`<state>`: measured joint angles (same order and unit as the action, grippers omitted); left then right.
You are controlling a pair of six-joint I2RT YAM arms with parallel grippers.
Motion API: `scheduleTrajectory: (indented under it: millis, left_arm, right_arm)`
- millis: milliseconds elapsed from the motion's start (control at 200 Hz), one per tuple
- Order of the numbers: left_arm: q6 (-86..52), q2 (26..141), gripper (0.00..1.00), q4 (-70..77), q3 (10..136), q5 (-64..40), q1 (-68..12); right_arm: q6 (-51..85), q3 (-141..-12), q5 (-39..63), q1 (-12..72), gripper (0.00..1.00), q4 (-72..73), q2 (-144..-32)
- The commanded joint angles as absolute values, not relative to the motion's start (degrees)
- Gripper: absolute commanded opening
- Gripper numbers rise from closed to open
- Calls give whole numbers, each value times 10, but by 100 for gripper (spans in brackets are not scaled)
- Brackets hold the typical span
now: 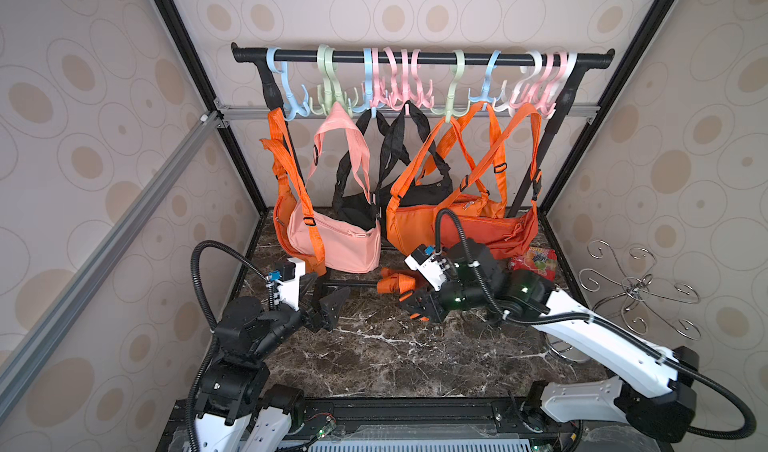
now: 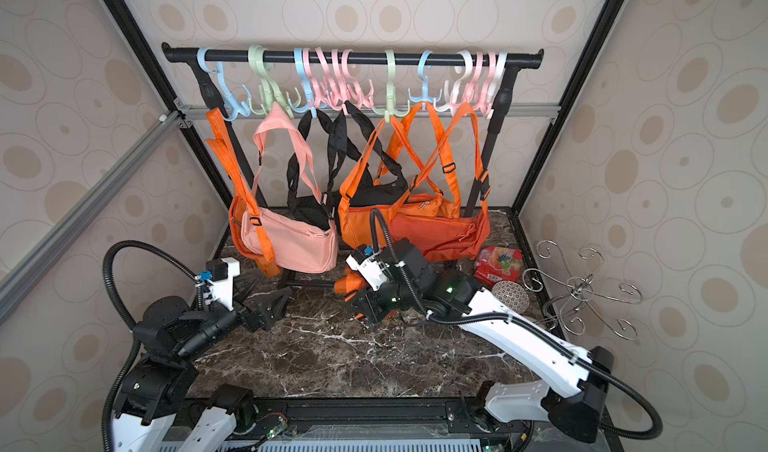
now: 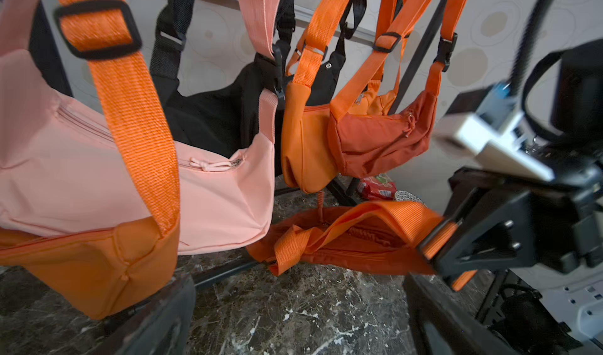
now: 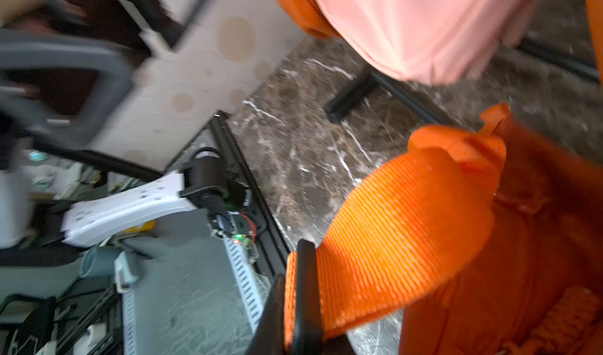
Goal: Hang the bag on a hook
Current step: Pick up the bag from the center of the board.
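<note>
I will next use my left gripper to grab the strap's folded end (image 1: 387, 283) (image 3: 290, 248) nearest the pink bag, on the orange bag lying on the table.
An orange bag (image 3: 342, 249) lies on the marble table (image 1: 374, 358) below the rack, its wide strap (image 4: 391, 232) bunched on top. My right gripper (image 4: 293, 304) is shut on that strap, the webbing pinched flat between its jaws; both top views show it low over the bag (image 1: 415, 304) (image 2: 365, 304). To the left my left gripper (image 1: 322, 294) (image 2: 259, 296) stands open and holds nothing, with only bare marble between its fingers (image 3: 156, 320). Pastel hooks (image 1: 399, 93) hang from the black rail (image 1: 415, 57) at the back.
A pink bag (image 1: 332, 242), a black bag (image 1: 353, 213) and several orange bags (image 1: 457, 225) hang from the hooks and crowd the space under the rail. A red snack packet (image 1: 534, 261) lies at the right, beside a wire stand (image 1: 640, 288). The rack's base bar (image 1: 353, 283) crosses the table.
</note>
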<state>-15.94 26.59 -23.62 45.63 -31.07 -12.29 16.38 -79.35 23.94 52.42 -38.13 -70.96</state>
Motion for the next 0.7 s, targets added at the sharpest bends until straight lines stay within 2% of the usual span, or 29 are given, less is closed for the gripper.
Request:
scheduleTrajectory:
  millis: [0, 210, 455, 695]
  left_arm:
    - [-140, 278, 95, -220, 462, -339, -130]
    - [-69, 349, 99, -211, 517, -275, -212]
    - [-4, 478, 100, -140, 554, -67, -496]
    - [1, 514, 100, -69, 563, -70, -514]
  right_arm:
    - [90, -858, 307, 526, 0, -496, -713]
    - [36, -981, 278, 524, 0, -563, -731]
    - [12, -1078, 310, 522, 0, -599, -771]
    - [-11, -1136, 380, 521, 0, -640, -791]
